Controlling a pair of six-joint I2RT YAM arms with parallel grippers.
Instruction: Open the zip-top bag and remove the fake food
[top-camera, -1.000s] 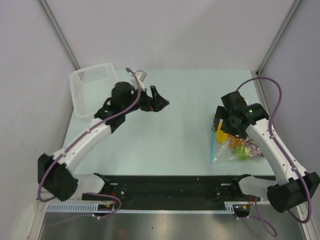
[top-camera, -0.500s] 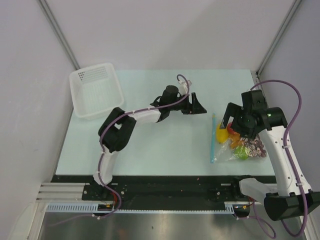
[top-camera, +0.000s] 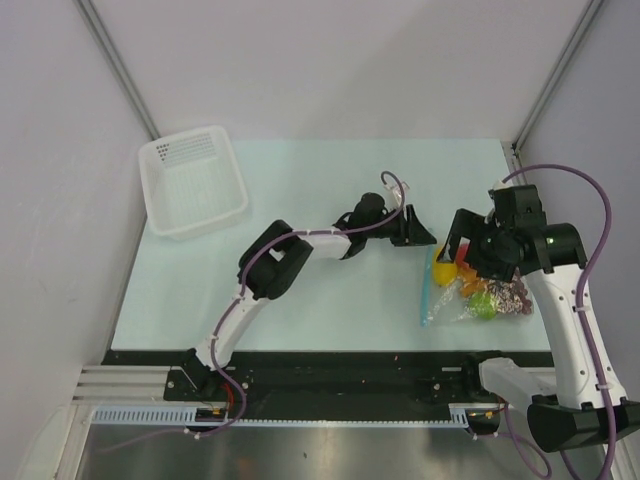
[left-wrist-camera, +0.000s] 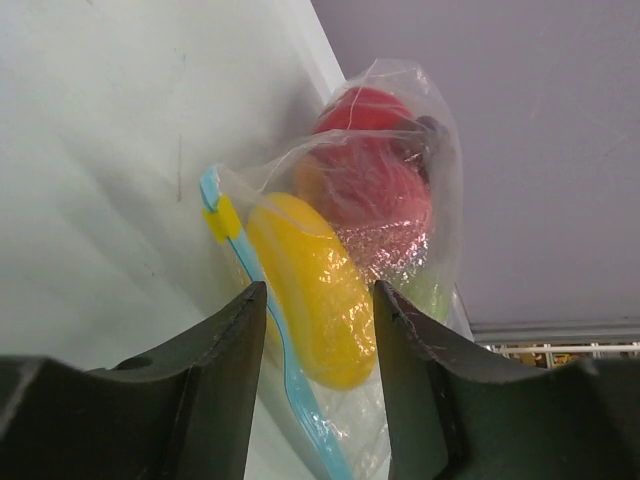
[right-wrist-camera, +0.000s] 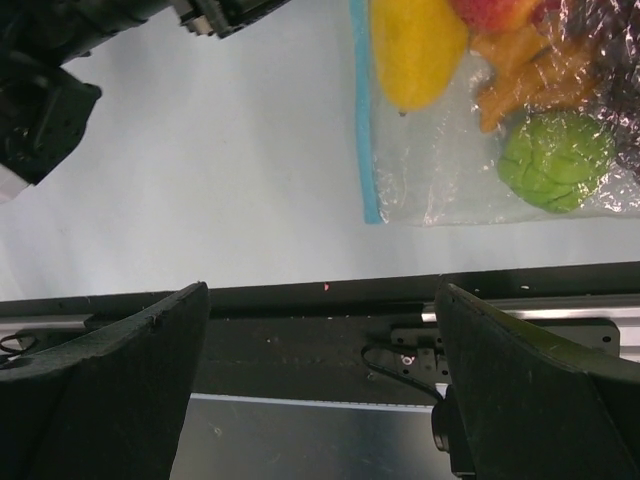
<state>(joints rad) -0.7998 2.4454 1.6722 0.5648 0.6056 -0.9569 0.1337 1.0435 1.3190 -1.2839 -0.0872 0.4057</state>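
The yellow slider lies close to the table, so my left gripper pinches the bag's zip (left-wrist-camera: 275, 310) beside it and lifts before my right gripper takes the slider.
The zip-top bag (top-camera: 478, 300) lies at the table's right with its blue zip strip (top-camera: 426, 298) facing left. Inside it are the fake food pieces: yellow piece (top-camera: 443, 268), green fruit (top-camera: 483, 304), purple grapes (top-camera: 512, 296). My left gripper (top-camera: 424, 237) is open at the far end of the zip strip. In the left wrist view the strip (left-wrist-camera: 258, 290) and yellow piece (left-wrist-camera: 315, 290) show between its fingers (left-wrist-camera: 225, 385). My right gripper (top-camera: 461, 243) is open above the bag's far part. In the right wrist view the bag (right-wrist-camera: 500, 120) lies beyond its wide-open, empty gripper (right-wrist-camera: 320, 380).
A white perforated basket (top-camera: 192, 178) stands at the far left corner. The table's near edge with the black mounting rail (right-wrist-camera: 330, 320) runs just below the bag. The right wall post (top-camera: 520, 150) is close to the bag.
My left arm has swept from beside the basket across the table to the bag's zip strip. My right gripper has shifted slightly right over the bag. The bag has not moved.
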